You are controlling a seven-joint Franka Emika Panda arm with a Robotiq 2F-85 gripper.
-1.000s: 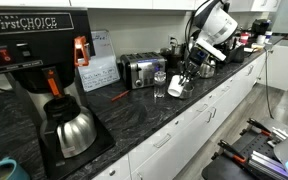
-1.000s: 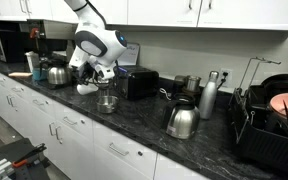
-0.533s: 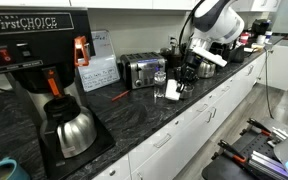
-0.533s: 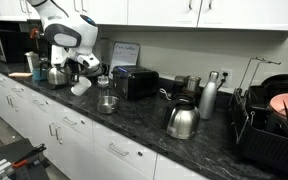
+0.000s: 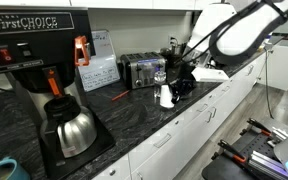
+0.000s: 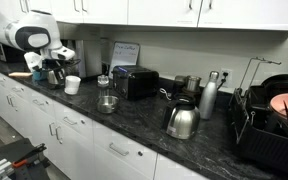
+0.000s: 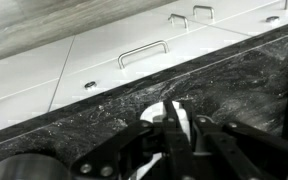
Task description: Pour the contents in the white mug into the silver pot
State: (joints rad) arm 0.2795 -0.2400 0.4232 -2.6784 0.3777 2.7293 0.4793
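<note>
Next, I set the white mug, now held above the dark counter, on the dark counter [image 5: 155,113] between the toaster and white drawers with my gripper.
The white mug [image 6: 72,85] is held upright above the dark counter, left of the silver pot [image 6: 107,103]. In an exterior view the mug [image 5: 165,96] is in front of the toaster, and I cannot make out the pot there. My gripper [image 6: 59,74] is right at the mug; it also shows in an exterior view [image 5: 179,84]. In the wrist view the fingers [image 7: 174,125] are nearly together on the wall of the mug [image 7: 152,112]. The mug's contents are not visible.
A toaster [image 6: 139,82] and a clear glass [image 6: 103,81] stand behind the pot. A steel kettle [image 6: 181,120], a steel flask [image 6: 209,97] and a dish rack [image 6: 274,125] are farther along. A coffee maker with its carafe [image 5: 69,130] stands at the near end.
The arm has swung away from the pot, carrying the mug along the counter. The mug has gone from tilted to upright.
</note>
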